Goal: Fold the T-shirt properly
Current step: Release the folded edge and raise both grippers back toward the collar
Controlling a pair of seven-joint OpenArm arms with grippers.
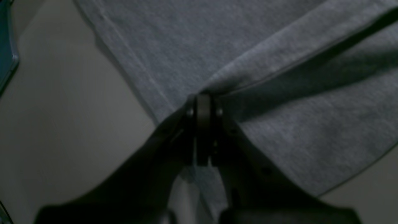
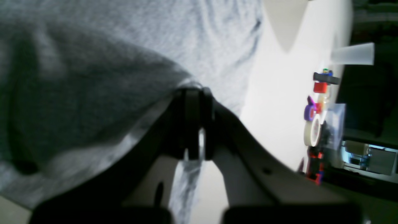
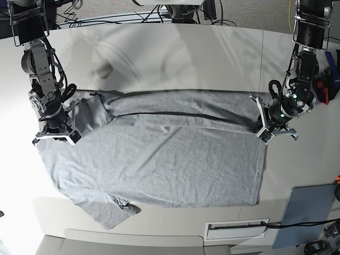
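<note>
The T-shirt's front sleeve lies far from my grippers, so next I let go of the T-shirt's folded edge with my left gripper, take the folded strip (image 3: 243,110) with it and help pull the T-shirt closer.
The heather-grey T-shirt (image 3: 159,159) lies spread on the white table (image 3: 186,58), plain side up, with its far strip folded toward the front over the body. A sleeve sticks out at the front left. My left gripper (image 3: 261,127) is shut on the folded edge at the shirt's right side; in the left wrist view (image 1: 202,101) its jaws pinch a fold of the shirt (image 1: 279,62). My right gripper (image 3: 69,133) is shut on the shirt's left side by the other sleeve; the right wrist view (image 2: 192,95) shows it pinching the cloth (image 2: 93,77).
A grey-blue flat pad (image 3: 305,215) lies at the front right corner, and a white vent strip (image 3: 236,229) sits at the front edge. Tape rolls and small coloured parts (image 2: 314,124) stand along the table's edge. A red object (image 3: 321,87) is at the far right.
</note>
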